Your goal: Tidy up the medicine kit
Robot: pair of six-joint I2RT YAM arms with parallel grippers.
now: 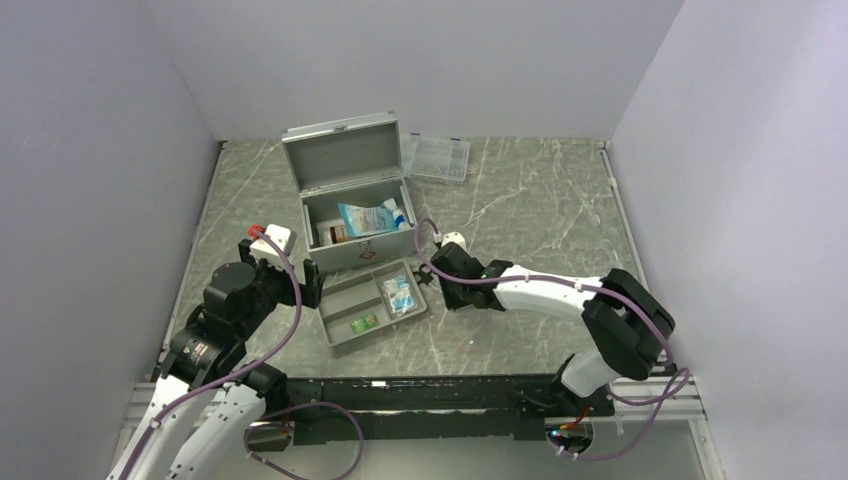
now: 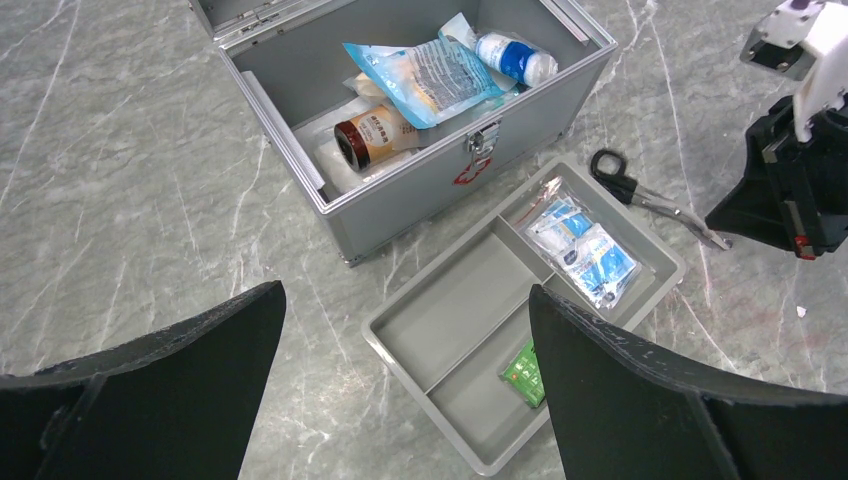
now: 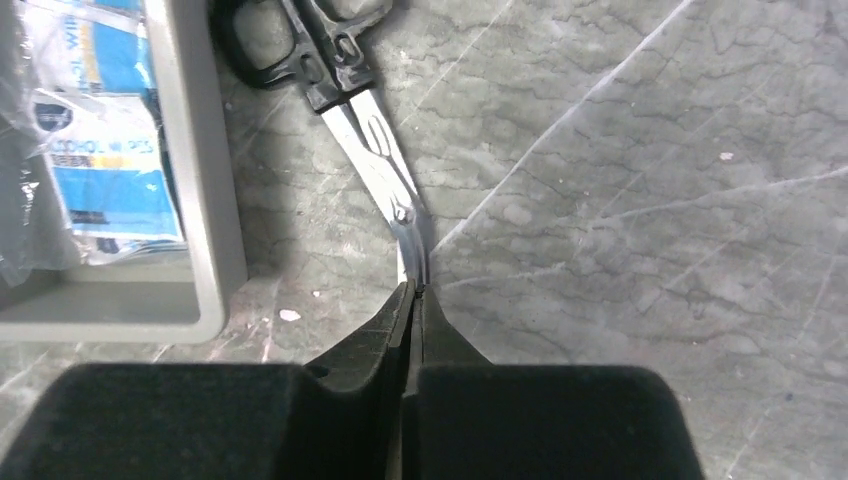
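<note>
The scissors are pinched at the tips of their blades in my right gripper, so next I open it and take the scissors by their black handles point(image 3: 335, 72).
The medicine kit point(image 1: 352, 205) is a grey metal box standing with its lid up; inside lie a brown bottle point(image 2: 375, 135), a blue pouch point(image 2: 430, 75) and a white-and-blue bottle point(image 2: 515, 57). Before it sits a shallow grey divided tray point(image 2: 470, 330) holding an alcohol wipes packet point(image 2: 585, 250) and a small green packet point(image 2: 522, 372). Black-handled scissors point(image 3: 375, 140) lie on the table right of the tray. My right gripper point(image 3: 412, 292) is shut on the tips of their blades. My left gripper point(image 2: 405, 295) hangs wide open beside the tray's far-left corner, holding nothing.
A flat clear plastic compartment case point(image 1: 436, 157) lies behind the kit at the right. The marble table point(image 1: 540, 220) is walled on three sides. The right arm point(image 1: 560, 295) reaches across the table to just right of the tray's right end.
</note>
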